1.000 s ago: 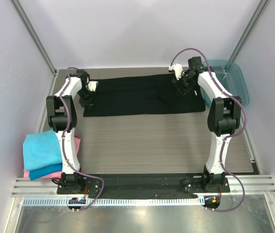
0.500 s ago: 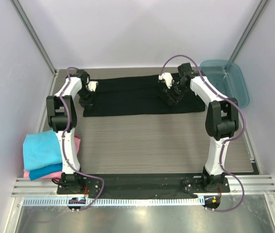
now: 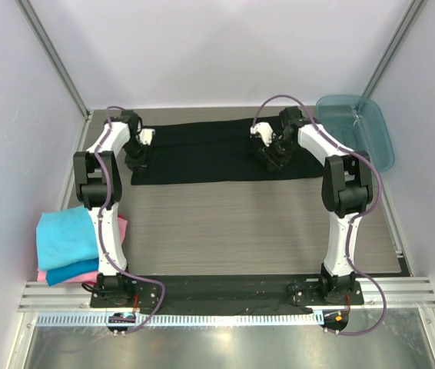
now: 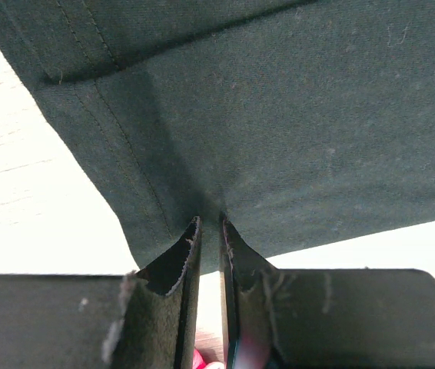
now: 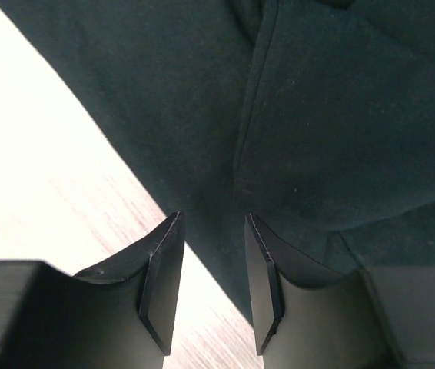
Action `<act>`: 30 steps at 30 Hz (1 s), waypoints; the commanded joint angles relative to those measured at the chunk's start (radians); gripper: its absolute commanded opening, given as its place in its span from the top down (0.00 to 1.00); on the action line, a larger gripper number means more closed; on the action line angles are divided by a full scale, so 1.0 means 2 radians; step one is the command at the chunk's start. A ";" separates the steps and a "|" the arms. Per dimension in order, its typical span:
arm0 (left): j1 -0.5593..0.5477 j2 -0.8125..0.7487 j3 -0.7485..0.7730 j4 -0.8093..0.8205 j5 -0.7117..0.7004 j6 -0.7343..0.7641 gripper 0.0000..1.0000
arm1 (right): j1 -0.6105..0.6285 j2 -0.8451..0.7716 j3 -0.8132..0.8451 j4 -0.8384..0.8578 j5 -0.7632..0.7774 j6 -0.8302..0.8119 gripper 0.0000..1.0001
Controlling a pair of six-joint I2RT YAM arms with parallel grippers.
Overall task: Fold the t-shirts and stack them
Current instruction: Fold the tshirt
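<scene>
My right gripper needs to pinch the corner of its hem (image 5: 240,187), as the sleeve lies slanted and bunched over the black t-shirt's strip, and straighten it before folding.
A large black t-shirt (image 3: 202,150) lies folded into a long strip across the far part of the table. My left gripper (image 3: 137,159) is at its left end. In the left wrist view the fingers (image 4: 208,223) are nearly together, just above the black cloth (image 4: 279,115) near its corner. My right gripper (image 3: 270,156) is over the right-middle part of the strip. In the right wrist view its jaws (image 5: 211,219) are open just above the shirt's near edge (image 5: 340,115), holding nothing. A stack of folded tees, turquoise (image 3: 68,234) over blue (image 3: 71,270) and pink (image 3: 121,225), sits at the near left.
A translucent teal plastic tray (image 3: 363,127) stands at the far right, beside the shirt's right end. Bare wood-grain table (image 3: 233,223) lies between the shirt and the arm bases. Grey walls close in on both sides.
My right gripper has moved left and slightly nearer along the black shirt, away from its right end. The shirt's outline and the left gripper have not visibly moved.
</scene>
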 commanded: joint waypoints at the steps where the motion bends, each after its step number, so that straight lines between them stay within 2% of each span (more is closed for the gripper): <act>1: 0.001 -0.013 -0.001 -0.004 -0.017 0.004 0.84 | 0.004 0.007 0.011 0.016 0.007 -0.007 0.57; 5: 0.001 -0.013 -0.002 -0.005 -0.019 0.004 0.84 | 0.006 0.015 0.011 0.025 0.016 -0.009 0.58; 10: 0.001 -0.013 -0.003 -0.004 -0.021 0.004 0.84 | 0.007 0.014 0.008 0.045 0.026 0.000 0.67; 13: 0.001 -0.013 -0.003 -0.004 -0.022 0.004 0.84 | 0.008 0.013 0.008 0.056 0.032 0.004 0.81; 16: 0.001 -0.012 -0.003 -0.004 -0.021 0.004 0.84 | 0.009 0.011 0.008 0.062 0.033 0.006 0.87; 19: 0.001 -0.012 -0.002 -0.004 -0.020 0.002 0.84 | 0.010 0.003 0.008 0.063 0.032 0.003 0.98; 26: 0.001 -0.012 -0.003 -0.003 -0.017 0.002 0.83 | 0.012 -0.006 0.007 0.064 0.038 0.002 0.97; 29: 0.000 -0.012 -0.002 -0.002 -0.017 0.002 0.83 | 0.013 -0.007 0.000 0.060 0.036 0.006 0.79; 30: 0.001 -0.012 -0.002 -0.003 -0.018 0.002 0.83 | 0.013 -0.009 -0.002 0.060 0.034 0.006 0.77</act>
